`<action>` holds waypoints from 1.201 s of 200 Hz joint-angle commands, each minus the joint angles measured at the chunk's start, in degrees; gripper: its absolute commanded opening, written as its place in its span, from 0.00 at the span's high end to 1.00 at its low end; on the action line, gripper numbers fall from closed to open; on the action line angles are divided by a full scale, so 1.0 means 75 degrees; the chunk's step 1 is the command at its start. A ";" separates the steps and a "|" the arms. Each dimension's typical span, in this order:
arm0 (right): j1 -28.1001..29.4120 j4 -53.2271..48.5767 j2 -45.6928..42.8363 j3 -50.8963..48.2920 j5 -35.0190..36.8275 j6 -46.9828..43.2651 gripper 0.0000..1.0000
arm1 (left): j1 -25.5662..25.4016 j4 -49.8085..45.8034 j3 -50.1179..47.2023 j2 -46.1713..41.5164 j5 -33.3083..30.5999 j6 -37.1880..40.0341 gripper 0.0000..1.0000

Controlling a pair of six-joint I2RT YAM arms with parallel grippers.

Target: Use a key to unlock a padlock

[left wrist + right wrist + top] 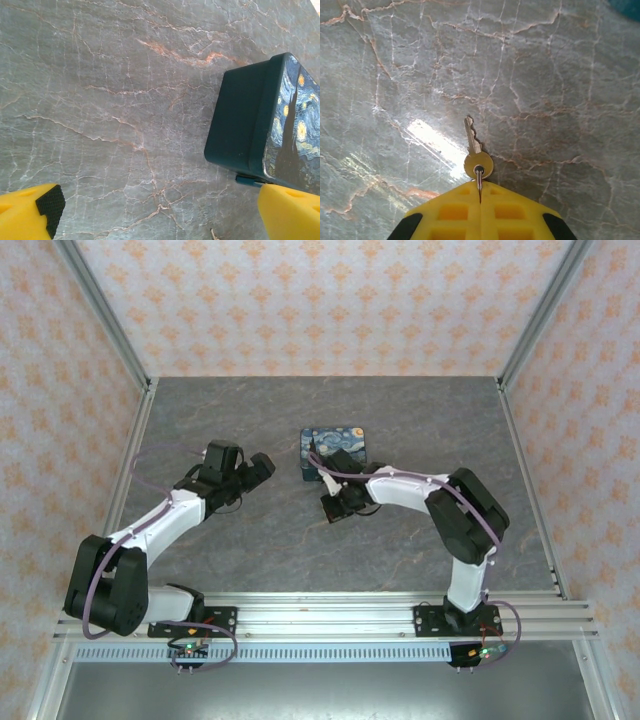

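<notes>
The fingers of my right gripper pinch only the thin wire ring, so the key is free to swivel. I should open them and grip the key's round head (478,162).
A small pale metal key (477,159) lies flat on the marble tabletop, its blade pointing away from me. My right gripper (480,189) is shut on the thin wire ring through the key's round head. From above, the right gripper (334,508) sits just in front of the dark blue starry-night tin (333,453). My left gripper (262,468) stands open to the left of the tin. Its yellow fingers (30,212) are wide apart over bare marble, and the tin (250,115) lies beside the right finger. The padlock is out of view.
Grey veined marble (250,420) runs out to patterned walls on three sides, with metal frame posts at the back corners. An aluminium rail (320,618) carrying both arm bases runs along the near edge.
</notes>
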 commanded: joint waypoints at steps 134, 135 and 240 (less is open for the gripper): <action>0.0010 -0.0398 -0.0107 0.0284 0.0378 -0.0207 0.55 | 0.0047 0.0413 -0.0007 0.0023 0.0221 -0.0190 0.00; 0.0010 -0.0405 -0.0098 0.0294 0.0376 -0.0225 0.55 | 0.0049 0.0414 -0.0012 0.0029 0.0220 -0.0190 0.00; 0.0515 -0.0984 0.0555 0.0659 0.0960 -0.0612 0.57 | 0.0050 0.0459 0.0177 0.0304 0.0265 -0.0184 0.00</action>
